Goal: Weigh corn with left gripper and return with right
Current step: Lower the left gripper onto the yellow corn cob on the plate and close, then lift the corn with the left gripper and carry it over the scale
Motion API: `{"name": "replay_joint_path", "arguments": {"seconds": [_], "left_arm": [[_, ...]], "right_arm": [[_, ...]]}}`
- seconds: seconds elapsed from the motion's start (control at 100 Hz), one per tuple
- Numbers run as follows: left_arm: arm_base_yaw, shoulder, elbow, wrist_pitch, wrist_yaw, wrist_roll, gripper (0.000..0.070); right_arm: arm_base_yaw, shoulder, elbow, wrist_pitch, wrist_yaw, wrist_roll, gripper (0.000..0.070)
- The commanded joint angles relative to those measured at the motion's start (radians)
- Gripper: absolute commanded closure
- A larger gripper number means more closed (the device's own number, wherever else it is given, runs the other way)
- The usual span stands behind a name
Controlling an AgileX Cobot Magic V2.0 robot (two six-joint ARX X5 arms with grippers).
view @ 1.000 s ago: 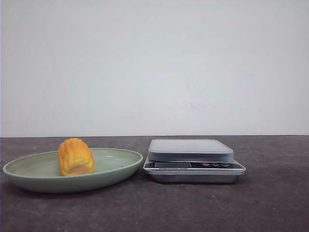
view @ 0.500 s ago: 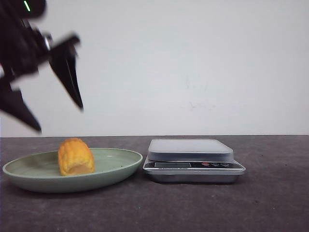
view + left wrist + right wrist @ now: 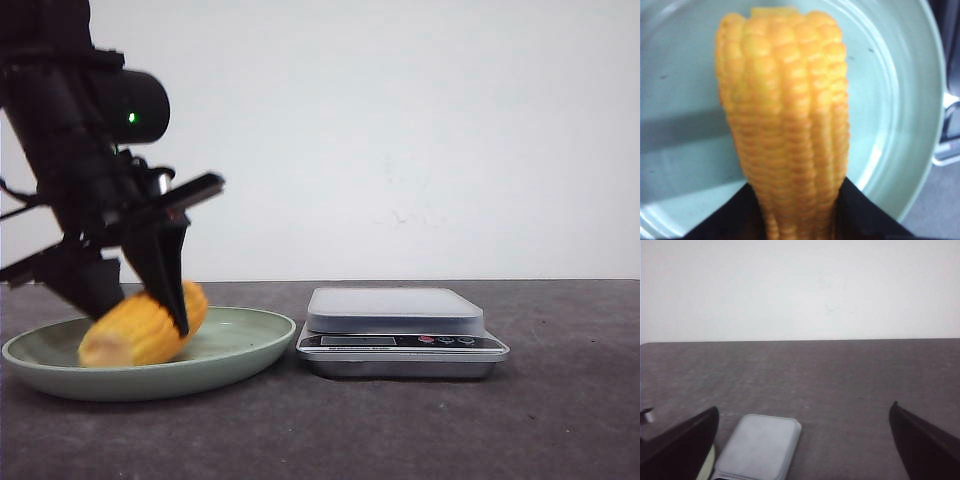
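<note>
The robot's left gripper needs to release the corn on the scale's grey top (image 3: 376, 296), slightly off its middle toward the plate.
The corn (image 3: 130, 338) lies tilted on its side in the pale green plate (image 3: 250, 345), its kernel rows filling the left wrist view (image 3: 785, 100). My left gripper (image 3: 140, 315) has come down over it, with one black finger on each side pressing against the cob (image 3: 796, 182), so it is shut on the corn. The corn still rests on the plate (image 3: 890, 100). My right gripper (image 3: 805, 407) is wide open and empty, above the table near the scale (image 3: 760, 445); it does not show in the front view.
A silver kitchen scale (image 3: 395, 310) with a grey top stands just right of the plate, almost touching its rim. Dark grey table surface extends in front and to the right. A white wall stands behind.
My left arm swung down from the upper left onto the plate. The corn, already lying down, turned so its near end swung left, and now sits between the fingers.
</note>
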Motion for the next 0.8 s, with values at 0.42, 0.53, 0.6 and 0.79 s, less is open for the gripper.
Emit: {"name": "replay_joint_path", "arguments": {"seconds": [0.42,0.53,0.6,0.79], "left_arm": [[-0.007,-0.327,0.486,0.155,0.025,0.0,0.0696],[-0.01,-0.335,0.56,0.209,0.026,-0.048,0.0696],[-0.01,-0.327,0.586,0.213,0.025,-0.06,0.0696],[-0.043,-0.261,0.589,0.219,0.025,-0.068,0.0696]], "right_arm": [[0.001,0.007,0.01,0.004,0.004,0.011,0.0],[0.001,0.007,0.01,0.005,0.004,0.014,0.0],[0.001,0.007,0.01,0.004,0.004,0.014,0.0],[0.001,0.007,0.01,0.004,0.004,0.014,0.0]]}}
